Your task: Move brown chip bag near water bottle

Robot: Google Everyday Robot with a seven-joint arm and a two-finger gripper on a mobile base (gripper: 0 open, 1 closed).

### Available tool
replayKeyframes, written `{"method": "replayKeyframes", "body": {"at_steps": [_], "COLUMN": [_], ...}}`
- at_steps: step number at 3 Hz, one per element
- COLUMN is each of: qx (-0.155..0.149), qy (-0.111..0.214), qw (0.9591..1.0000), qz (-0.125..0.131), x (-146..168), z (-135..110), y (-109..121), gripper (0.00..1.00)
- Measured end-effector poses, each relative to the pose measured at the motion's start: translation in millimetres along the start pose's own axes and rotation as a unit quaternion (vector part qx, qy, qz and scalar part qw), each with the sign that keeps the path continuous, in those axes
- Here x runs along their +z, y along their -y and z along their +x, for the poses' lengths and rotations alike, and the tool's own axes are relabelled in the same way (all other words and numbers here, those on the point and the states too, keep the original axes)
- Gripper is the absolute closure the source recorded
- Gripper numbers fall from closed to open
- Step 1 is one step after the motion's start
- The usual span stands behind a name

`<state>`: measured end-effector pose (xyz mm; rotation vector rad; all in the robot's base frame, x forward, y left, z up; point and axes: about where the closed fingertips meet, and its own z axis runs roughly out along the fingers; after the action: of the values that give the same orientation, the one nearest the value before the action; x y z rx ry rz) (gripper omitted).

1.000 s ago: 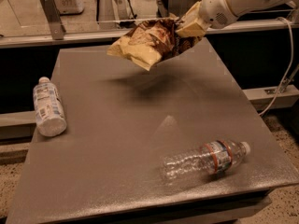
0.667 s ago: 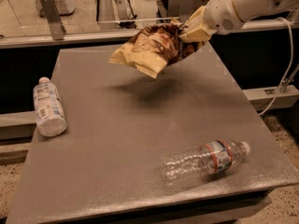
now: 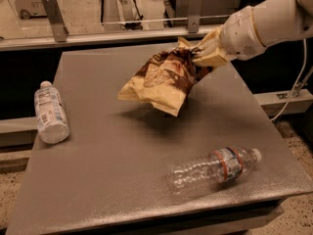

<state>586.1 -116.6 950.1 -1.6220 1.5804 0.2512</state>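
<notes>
I will use my gripper to set the brown chip bag, still hanging above the table's middle back, down on the grey table (image 3: 168, 113) behind the lying water bottle.
The brown chip bag (image 3: 162, 80), dark brown and cream-yellow foil, hangs in the air above the middle back of the grey table (image 3: 117, 180). My gripper (image 3: 208, 53) comes in from the upper right and is shut on the bag's upper right corner. The bag casts a shadow on the table beneath it. The water bottle (image 3: 215, 166), clear and ribbed with a red-banded label and white cap, lies on its side at the front right of the table, well below and to the right of the bag.
A second bottle (image 3: 49, 112) with a white-and-blue label lies at the table's left edge. A metal rail with posts (image 3: 54, 16) runs behind the table. A cable (image 3: 298, 89) hangs at the right.
The gripper has carried the chip bag forward and down, toward the table's middle. Both bottles have stayed where they were.
</notes>
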Motion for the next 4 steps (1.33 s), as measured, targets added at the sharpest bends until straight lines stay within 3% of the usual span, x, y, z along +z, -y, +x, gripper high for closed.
{"method": "replayKeyframes", "body": {"at_steps": [2, 4], "qx": [-0.005, 0.024], "qy": [-0.014, -0.032], "qw": [0.9995, 0.9987], "qz": [-0.027, -0.033], "x": [13.1, 10.1], "z": [8.2, 25.3], "y": [-45.6, -69.3], "gripper": [1.00, 1.00]}}
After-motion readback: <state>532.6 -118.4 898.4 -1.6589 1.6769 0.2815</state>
